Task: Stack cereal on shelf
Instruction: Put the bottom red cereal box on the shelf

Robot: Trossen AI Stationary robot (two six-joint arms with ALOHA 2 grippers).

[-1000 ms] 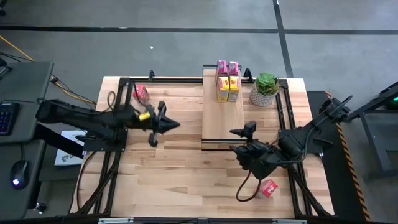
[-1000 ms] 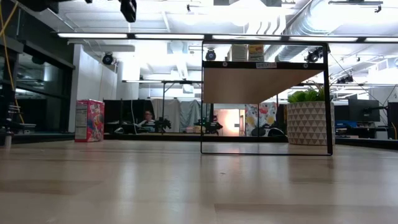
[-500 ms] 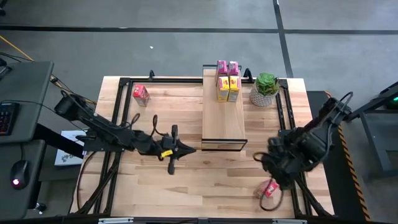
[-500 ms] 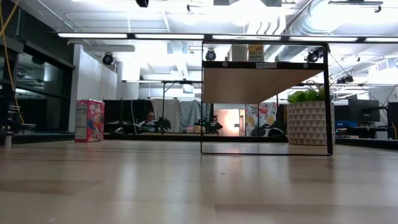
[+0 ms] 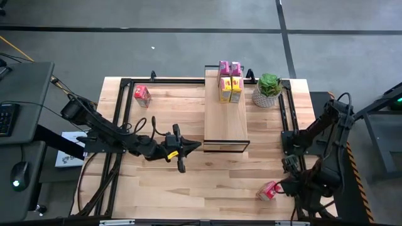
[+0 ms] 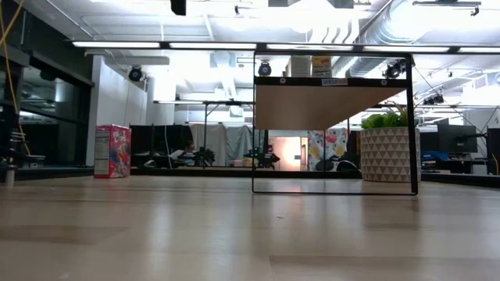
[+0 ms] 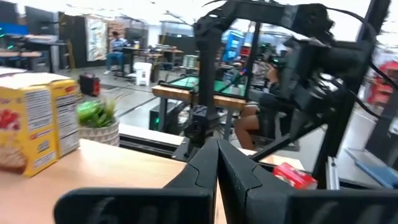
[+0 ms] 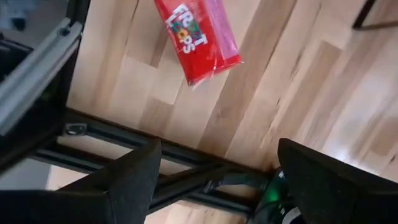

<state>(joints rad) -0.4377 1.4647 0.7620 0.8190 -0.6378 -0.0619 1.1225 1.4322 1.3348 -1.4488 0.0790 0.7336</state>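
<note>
The robot's right gripper will next move to the lettered end (image 5: 274, 188) (image 8: 198, 46) of the lying red box, nearest the rail below that gripper, and close there.
The shelf (image 5: 225, 116) stands mid-table. On its far end stand two pink cereal boxes (image 5: 229, 66) and two yellow ones (image 5: 230, 89), the yellow ones also in the left wrist view (image 7: 34, 127). One red box (image 5: 142, 93) stands upright at the table's far left (image 6: 112, 151). Another red box (image 5: 270, 190) lies flat near the near right corner (image 8: 199, 37). My left gripper (image 5: 190, 148) is shut, pointing level at the shelf's near end (image 7: 216, 168). My right gripper (image 8: 219, 149) hangs open, pointing down just right of the lying box (image 5: 267, 191).
A potted plant (image 5: 269, 88) stands right of the shelf's far end (image 6: 388, 148). A dark metal frame (image 5: 119, 119) runs along the table's edges, and one rail (image 8: 155, 155) lies under my right gripper. Bare tabletop (image 5: 188, 188) spreads left of the lying box.
My left gripper, still shut, has swung toward the table's right and near edges, up to the shelf's near end. My right gripper, still open, has left the shelf's near end for the near right corner and tipped downward beside the lying red box.
</note>
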